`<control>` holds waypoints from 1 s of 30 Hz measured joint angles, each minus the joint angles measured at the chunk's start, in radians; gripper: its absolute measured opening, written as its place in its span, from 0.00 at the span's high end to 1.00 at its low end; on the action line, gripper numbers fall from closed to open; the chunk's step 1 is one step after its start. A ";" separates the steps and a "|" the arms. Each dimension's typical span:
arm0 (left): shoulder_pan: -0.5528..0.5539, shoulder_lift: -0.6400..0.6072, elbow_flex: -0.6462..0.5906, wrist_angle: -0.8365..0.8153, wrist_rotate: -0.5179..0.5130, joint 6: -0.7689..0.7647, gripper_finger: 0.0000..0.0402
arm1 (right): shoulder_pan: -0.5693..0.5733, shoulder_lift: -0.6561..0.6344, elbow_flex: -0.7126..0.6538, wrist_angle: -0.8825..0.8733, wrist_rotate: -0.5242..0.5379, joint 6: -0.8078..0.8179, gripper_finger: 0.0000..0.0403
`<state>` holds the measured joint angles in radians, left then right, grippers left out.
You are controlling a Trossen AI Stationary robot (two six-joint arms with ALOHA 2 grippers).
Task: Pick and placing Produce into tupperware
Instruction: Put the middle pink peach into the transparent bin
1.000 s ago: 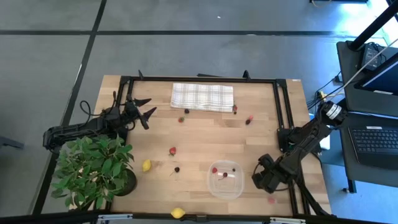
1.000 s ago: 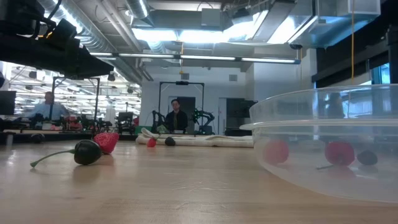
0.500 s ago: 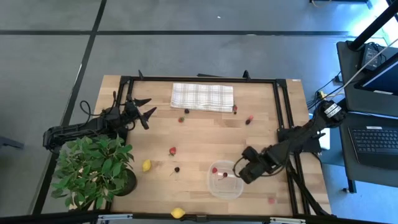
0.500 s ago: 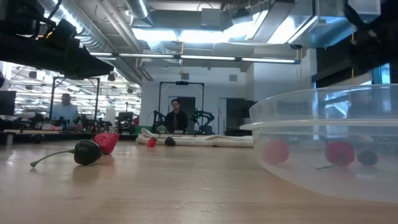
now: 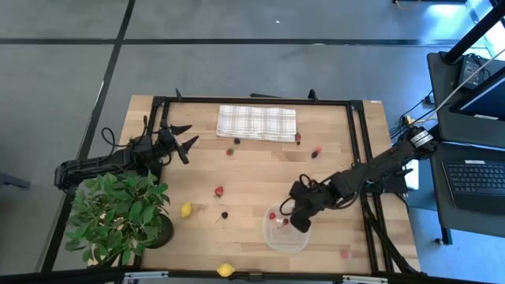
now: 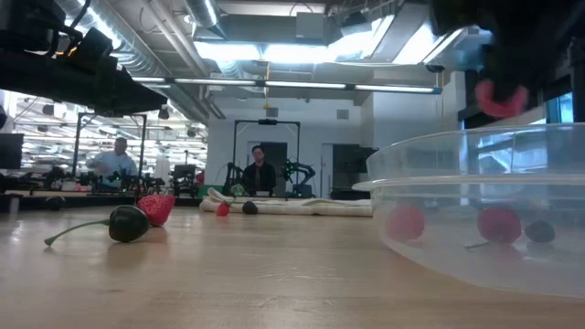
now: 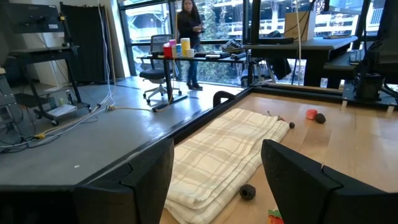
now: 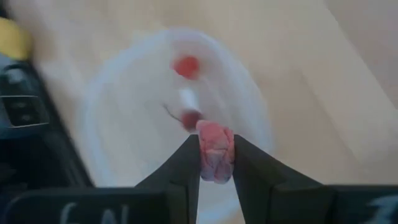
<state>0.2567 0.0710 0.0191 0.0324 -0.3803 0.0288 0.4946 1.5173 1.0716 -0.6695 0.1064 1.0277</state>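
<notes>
My right gripper should release the pink peach in the tupperware [image 5: 278,218] [image 8: 191,93], between the red piece and the dark piece.
The clear tupperware [image 5: 286,229] stands near the table's front edge and holds a few red and dark pieces [image 5: 273,215]. My right gripper [image 5: 294,219] hangs over its right part, shut on a pink peach [image 8: 216,148]; the low view shows that peach [image 6: 501,99] above the tupperware's rim [image 6: 475,187]. More produce lies loose: a red berry [image 5: 219,191], a dark one [image 5: 225,214], two lemons [image 5: 186,210] [image 5: 226,270]. My left gripper [image 5: 184,140] waits open at the far left, pointing level toward the checked cloth [image 7: 224,155]. My right gripper pinches the pink peach's two sides [image 8: 216,163] between its two fingers [image 8: 186,168]. The fingers slant down from the table's right side. The peach is lifted clear, above the tupperware's inside.
A potted plant [image 5: 120,217] stands at the front left. The checked cloth [image 5: 256,123] lies at the far edge, with small berries [image 5: 233,146] [image 5: 316,151] beside it. One red piece [image 5: 344,254] lies near the front right corner. A black frame [image 5: 359,142] runs along the right side.
My right gripper has swung from the front right corner toward the table's left and upward, rolling as it went, and now hangs over the tupperware. It has stayed shut on the peach, which came along clear of the table.
</notes>
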 joint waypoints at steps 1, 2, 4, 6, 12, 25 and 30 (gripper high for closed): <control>0.000 0.000 0.000 0.000 0.000 0.000 0.41 | -0.005 0.008 -0.004 0.034 0.000 -0.030 0.79; 0.000 0.000 0.000 0.000 0.000 0.000 0.41 | -0.010 0.020 -0.005 0.065 -0.001 -0.061 0.79; 0.000 0.000 0.000 0.000 0.000 0.000 0.41 | -0.018 0.048 -0.005 0.114 -0.001 -0.128 0.79; 0.000 0.000 0.000 0.000 0.000 0.000 0.41 | -0.023 0.076 -0.005 0.153 -0.001 -0.195 0.79; 0.000 0.000 0.000 0.000 0.000 0.001 0.41 | -0.027 0.163 -0.006 0.236 -0.013 -0.348 0.79; 0.000 0.000 0.000 0.000 0.000 0.006 0.41 | -0.027 0.273 -0.006 0.262 -0.034 -0.381 0.79; 0.000 0.000 0.000 0.000 0.000 0.006 0.41 | -0.027 0.276 -0.006 0.268 -0.041 -0.377 0.79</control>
<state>0.2569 0.0708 0.0191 0.0322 -0.3805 0.0345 0.4675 1.7931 1.0657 -0.4019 0.0658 0.6506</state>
